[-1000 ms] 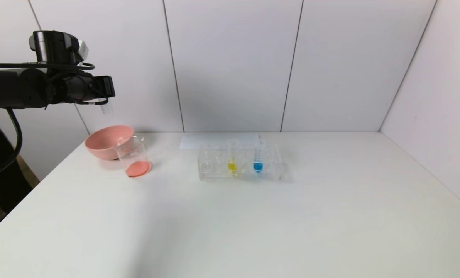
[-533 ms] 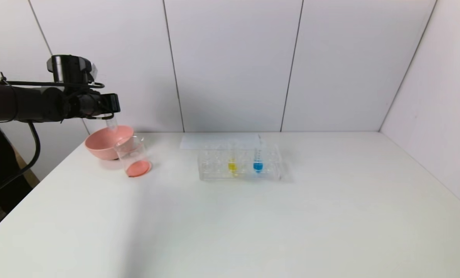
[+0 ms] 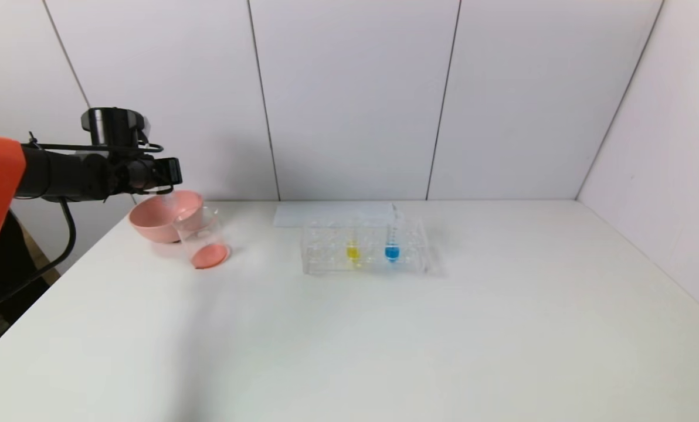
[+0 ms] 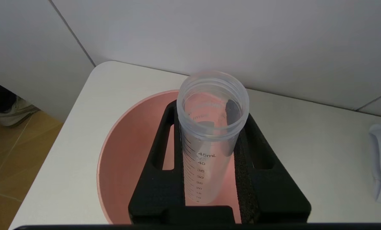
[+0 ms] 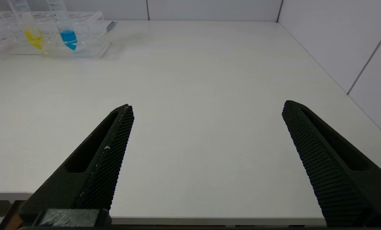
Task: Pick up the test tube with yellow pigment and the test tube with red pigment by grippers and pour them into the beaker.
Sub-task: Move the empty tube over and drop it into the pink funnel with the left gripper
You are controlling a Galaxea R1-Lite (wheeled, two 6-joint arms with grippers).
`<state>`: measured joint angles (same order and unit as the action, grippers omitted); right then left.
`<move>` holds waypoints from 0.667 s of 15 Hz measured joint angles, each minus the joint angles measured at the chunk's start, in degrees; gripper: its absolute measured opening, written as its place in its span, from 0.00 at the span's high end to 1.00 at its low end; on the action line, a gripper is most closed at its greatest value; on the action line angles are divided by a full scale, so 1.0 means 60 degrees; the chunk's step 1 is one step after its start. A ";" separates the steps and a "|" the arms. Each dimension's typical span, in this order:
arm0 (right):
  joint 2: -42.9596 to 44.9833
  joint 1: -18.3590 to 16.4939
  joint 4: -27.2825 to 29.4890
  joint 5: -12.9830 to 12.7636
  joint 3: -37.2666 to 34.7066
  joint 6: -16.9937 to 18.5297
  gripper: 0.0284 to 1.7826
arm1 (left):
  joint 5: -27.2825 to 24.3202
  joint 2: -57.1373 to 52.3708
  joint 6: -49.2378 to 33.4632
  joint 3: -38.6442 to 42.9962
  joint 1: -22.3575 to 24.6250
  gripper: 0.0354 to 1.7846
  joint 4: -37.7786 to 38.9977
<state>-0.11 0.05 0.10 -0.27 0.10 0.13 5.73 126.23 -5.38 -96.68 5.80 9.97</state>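
Observation:
Next, my left gripper releases the empty test tube inside the pink bowl point(image 3: 170, 212) point(image 4: 174, 164) behind the beaker.
My left gripper point(image 3: 172, 172) point(image 4: 209, 112) is shut on the test tube with red pigment point(image 4: 209, 150), a clear graduated tube held upright with no liquid showing in it. It hangs over the pink bowl point(image 3: 150, 221), its lower end down inside the bowl. The beaker point(image 3: 203, 237) stands just in front of the bowl with orange-red liquid at its bottom. The test tube with yellow pigment point(image 3: 352, 246) point(image 5: 30, 32) stands in the clear rack point(image 3: 326, 261). My right gripper point(image 5: 207, 105) is open over the table's near edge, out of the head view.
A tube with blue liquid point(image 3: 392, 246) point(image 5: 66, 32) stands beside the yellow one in the rack point(image 5: 91, 48). A white folded sheet point(image 3: 302, 214) lies behind the rack. The pink bowl point(image 4: 129, 153) sits near the table's far left corner.
My left arm has come down and slightly right, lowering the held tube from high above the bowl into it. Nothing else has moved.

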 joint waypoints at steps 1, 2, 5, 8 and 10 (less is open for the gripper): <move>0.0000 -0.0004 0.0000 0.0000 0.0000 0.0004 0.05 | 0.0004 0.0087 0.0010 -0.0010 0.0033 0.76 0.0055; 0.0000 -0.0004 0.0000 0.0000 -0.0004 0.0000 0.05 | 0.0000 0.0167 0.0024 -0.0018 0.0075 0.76 0.0065; 0.0000 0.0000 0.0000 0.0000 -0.0004 0.0004 0.05 | 0.0004 0.0345 0.0035 -0.0035 0.0295 0.76 0.0065; 0.0000 0.0000 0.0000 0.0000 -0.0004 -0.0004 0.05 | -0.0006 0.0455 0.0039 -0.0102 0.0512 0.76 0.0061; 0.0000 0.0000 0.0000 0.0004 -0.0004 -0.0004 0.05 | -0.0230 0.0494 0.0053 -0.0112 0.0685 0.76 0.0061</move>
<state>-0.11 0.05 0.10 -0.24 0.07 0.11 4.35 129.20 -5.06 -97.35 9.91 10.34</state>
